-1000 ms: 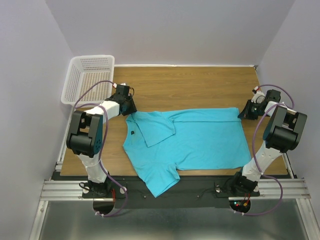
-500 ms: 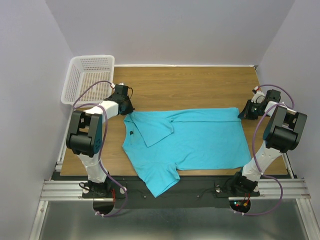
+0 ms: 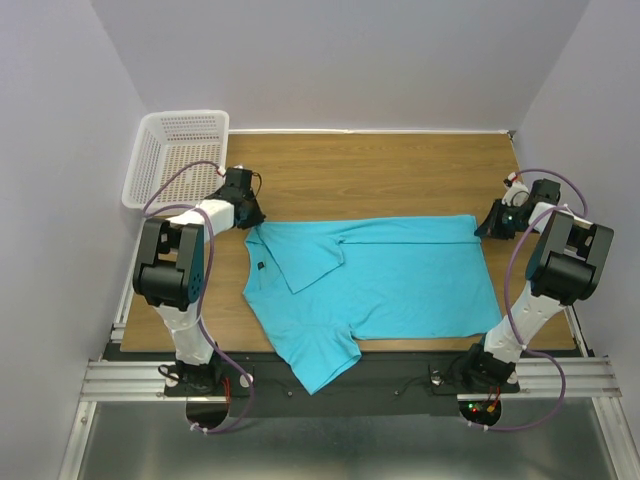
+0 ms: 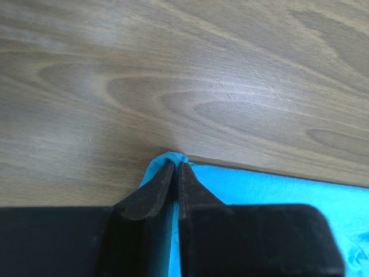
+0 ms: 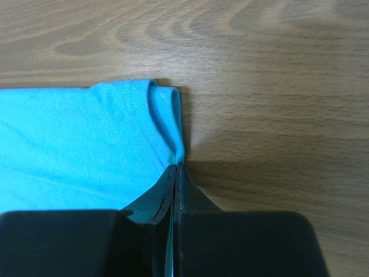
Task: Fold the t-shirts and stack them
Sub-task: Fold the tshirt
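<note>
The near sleeve hangs over the edge of the table. My right gripper should first let go of the far hem corner (image 3: pixel 470 220), then take it again and help my left gripper pull the t-shirt outward.
A turquoise t-shirt (image 3: pixel 400 280) lies flat across the middle of the wooden table, neck to the left. One sleeve is folded onto its chest, and the other sleeve (image 3: pixel 320 365) hangs over the near edge. At the shirt's far-left corner my left gripper (image 3: pixel 253 218) sits low on the table. In the left wrist view the left gripper (image 4: pixel 175 164) is shut on a small fold of the blue t-shirt (image 4: pixel 265 187). My right gripper (image 3: pixel 488 226) is at the far-right corner. In the right wrist view the right gripper (image 5: pixel 174 168) is shut on the hem of the t-shirt (image 5: pixel 75 144).
A white mesh basket (image 3: pixel 185 114) stands at the back left corner, just behind the left arm. Bare wood (image 3: pixel 380 175) runs behind the shirt to the back wall. Side walls close in on both sides of the table.
The left gripper's jaws have closed on the shirt's far-left corner. It has shifted slightly back and left, drawing that corner with it. The right arm has not moved.
</note>
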Controlling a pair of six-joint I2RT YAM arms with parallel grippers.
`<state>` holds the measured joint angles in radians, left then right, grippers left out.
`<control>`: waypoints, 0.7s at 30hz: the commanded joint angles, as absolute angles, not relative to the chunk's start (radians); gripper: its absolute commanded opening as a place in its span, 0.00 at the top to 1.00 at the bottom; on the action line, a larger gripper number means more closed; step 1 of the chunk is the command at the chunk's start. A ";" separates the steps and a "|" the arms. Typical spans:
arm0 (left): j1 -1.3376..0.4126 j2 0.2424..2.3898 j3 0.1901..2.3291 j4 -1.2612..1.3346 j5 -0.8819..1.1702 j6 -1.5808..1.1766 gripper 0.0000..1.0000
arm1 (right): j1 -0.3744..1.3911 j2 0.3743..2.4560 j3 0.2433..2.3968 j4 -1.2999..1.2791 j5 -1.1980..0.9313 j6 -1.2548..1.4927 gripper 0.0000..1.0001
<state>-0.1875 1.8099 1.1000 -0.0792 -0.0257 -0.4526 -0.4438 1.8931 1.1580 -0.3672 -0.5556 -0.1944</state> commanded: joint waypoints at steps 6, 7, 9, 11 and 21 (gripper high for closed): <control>-0.178 1.763 1.181 -0.083 0.012 -0.388 0.48 | -0.430 1.913 1.187 -0.423 -0.568 -0.215 0.90; -0.176 1.753 1.181 -0.083 0.027 -0.385 0.47 | -0.430 1.907 1.192 -0.423 -0.571 -0.216 0.88; -0.178 1.732 1.189 -0.086 0.054 -0.379 0.43 | -0.430 1.888 1.198 -0.423 -0.594 -0.215 0.84; -0.178 1.694 1.192 -0.084 0.084 -0.368 0.40 | -0.430 1.856 1.204 -0.423 -0.610 -0.216 0.79; -0.178 1.415 1.087 -0.077 0.117 -0.353 0.28 | -0.430 1.684 1.212 -0.508 -0.707 -0.432 0.50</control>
